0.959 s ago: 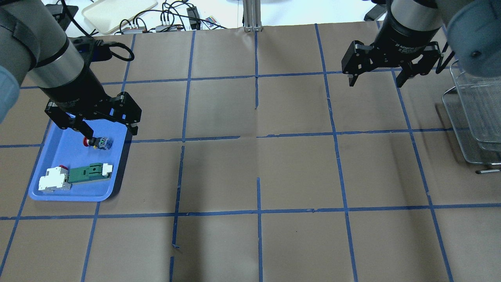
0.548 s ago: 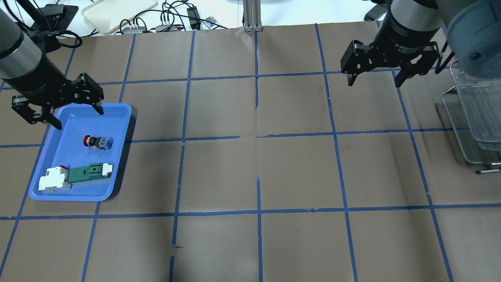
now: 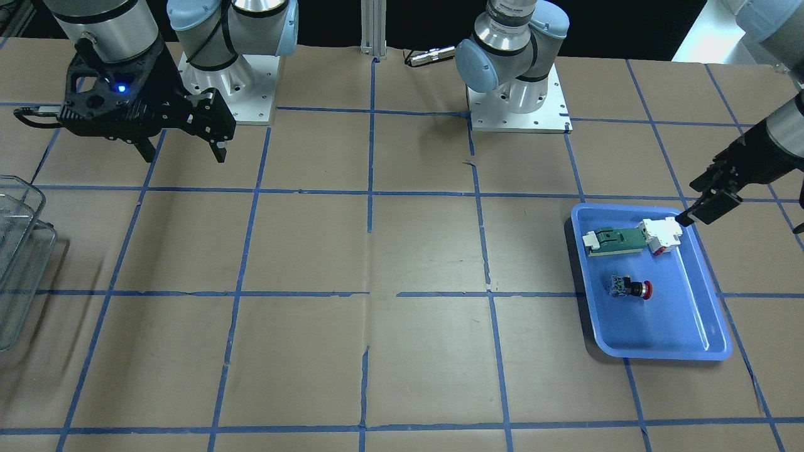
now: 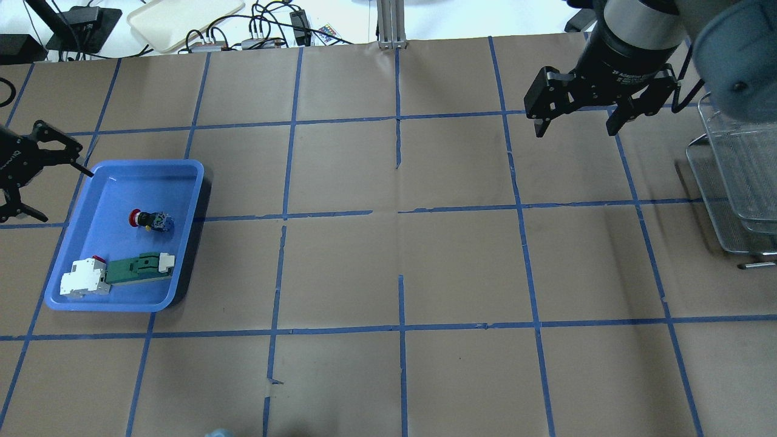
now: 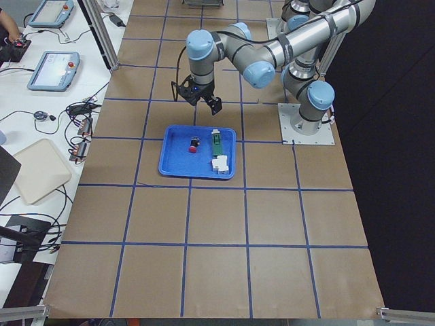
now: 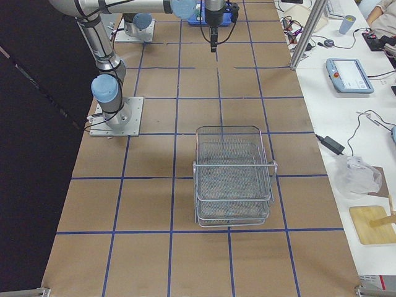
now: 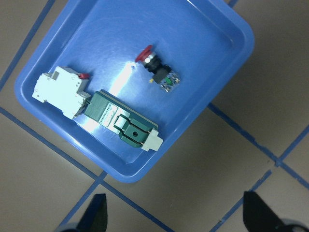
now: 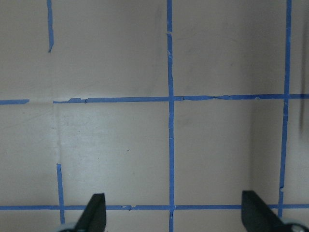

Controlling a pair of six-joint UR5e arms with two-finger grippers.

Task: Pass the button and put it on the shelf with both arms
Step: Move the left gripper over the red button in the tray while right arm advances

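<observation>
Next, I close my left gripper on the red cap [image 3: 647, 290] [image 7: 144, 53] of the button, so that its blue-and-silver back stays free for my right gripper.
The button [image 4: 149, 220], red cap and blue-and-silver back, lies on its side in the blue tray [image 4: 182, 167] at the table's left; it also shows in the front view [image 3: 631, 288] and the left wrist view [image 7: 157, 70]. My left gripper [image 4: 68, 196] is open and empty, at the tray's left rim and well above it; its fingertips [image 7: 96, 210] frame the tray from high up. My right gripper [image 4: 573, 130] is open and empty over bare table at the far right. The wire-mesh shelf [image 4: 734, 182] stands at the right edge and shows whole in the right view [image 6: 234, 179].
A green-and-white flat part [image 4: 136, 268] and a white block with red tab [image 4: 85, 278] lie together in the tray's near end. An aluminium post [image 4: 391, 24], cables and a cream tray [image 4: 182, 18] sit past the far edge. Blue tape grids the brown table.
My left gripper, which was over the button with open fingers, has pulled away to the left of the tray, still empty. The button has not moved. The right gripper shifted only slightly.
</observation>
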